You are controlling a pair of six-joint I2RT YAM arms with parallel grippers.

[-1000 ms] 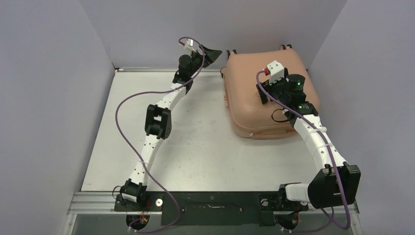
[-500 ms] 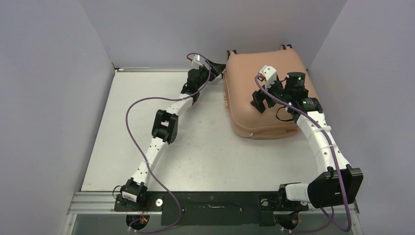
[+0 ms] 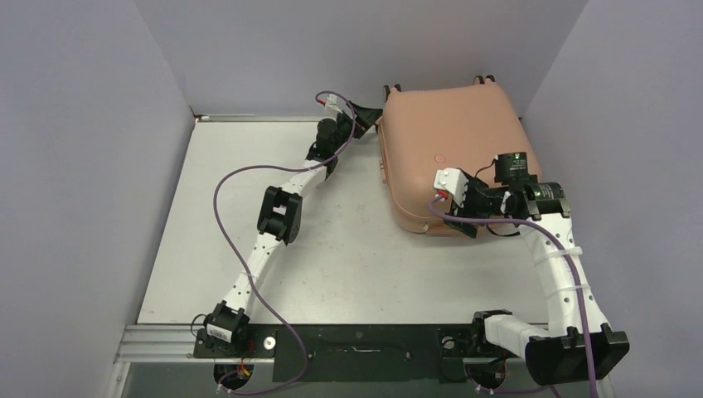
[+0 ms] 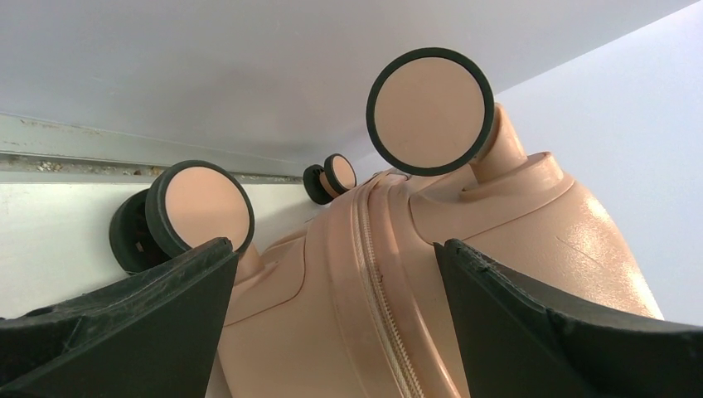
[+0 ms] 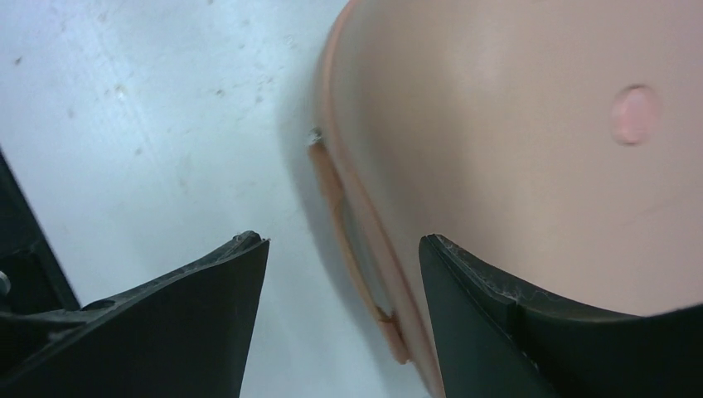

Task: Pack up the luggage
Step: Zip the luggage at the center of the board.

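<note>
The suitcase is too close to the lilac wall to turn, so next my right gripper pulls it by its side handle (image 5: 354, 261) toward the middle of the table.
The luggage (image 3: 448, 141) is a peach-pink hard-shell suitcase, lying flat with its lid down at the back right of the table. My left gripper (image 3: 370, 112) is at its back left corner. In the left wrist view that gripper (image 4: 332, 274) is wide open astride the zipper seam (image 4: 377, 274), just below two black-tyred wheels (image 4: 429, 110). My right gripper (image 3: 460, 207) hangs at the near edge. In the right wrist view it (image 5: 341, 245) is open, one finger over the table, the other over the lid (image 5: 514, 124). The side handle (image 5: 348, 240) lies between them, untouched.
The white table (image 3: 332, 249) is boxed in by lilac walls; the right wall (image 3: 597, 124) stands close to the suitcase. A metal rail (image 3: 365, 340) with both arm bases runs along the near edge. Purple cables (image 3: 217, 191) loop off each arm.
The right arm has swung off the lid's top down to the suitcase's near edge, its jaws narrowing a little. The left gripper came down to the suitcase's back corner, then held still.
</note>
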